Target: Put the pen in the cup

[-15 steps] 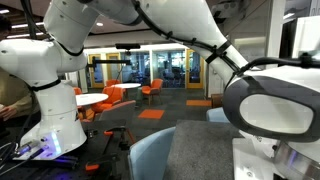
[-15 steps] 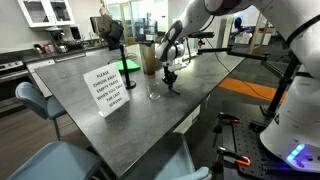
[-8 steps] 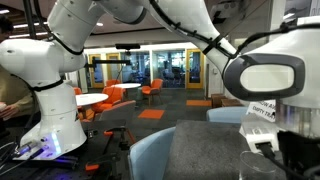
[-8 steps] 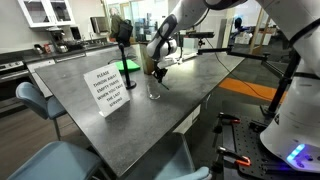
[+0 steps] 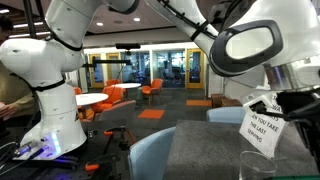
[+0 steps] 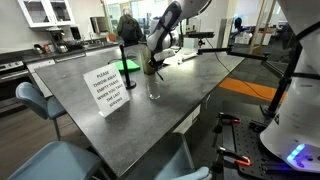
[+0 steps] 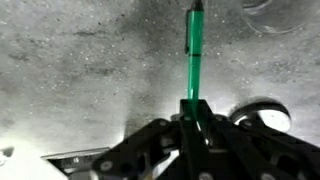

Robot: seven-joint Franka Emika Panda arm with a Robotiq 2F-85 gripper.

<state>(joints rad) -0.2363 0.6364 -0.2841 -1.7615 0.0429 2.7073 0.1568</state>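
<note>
Next, my gripper lets go of the pen inside the clear cup (image 5: pixel 255 159) (image 7: pixel 272 9) beside the white sign card, leaning on the cup's rim.
My gripper (image 7: pixel 193 112) is shut on the upper end of the pen (image 7: pixel 193 45), a thin green stick that points away from the fingers over the grey table. In an exterior view the gripper (image 6: pixel 153 69) hangs off to one side of the cup, a clear tumbler standing on the table next to the white sign card (image 6: pixel 110 88). The cup's round rim (image 7: pixel 262 116) shows near the pen's far end in the wrist view. In an exterior view the cup (image 5: pixel 258 165) is faint at the bottom right, below the dark gripper (image 5: pixel 293 102).
The sign card (image 5: pixel 262 126) stands close to the cup. A black object (image 6: pixel 127 65) sits on the table (image 6: pixel 190 85) behind the cup. A blue-grey chair (image 6: pixel 32 100) is at the table's far side, another (image 6: pixel 80 160) at the near corner.
My gripper has lifted the pen up and sideways, nearer the cup and the sign card but still off to the cup's side. The cup and card have not moved.
</note>
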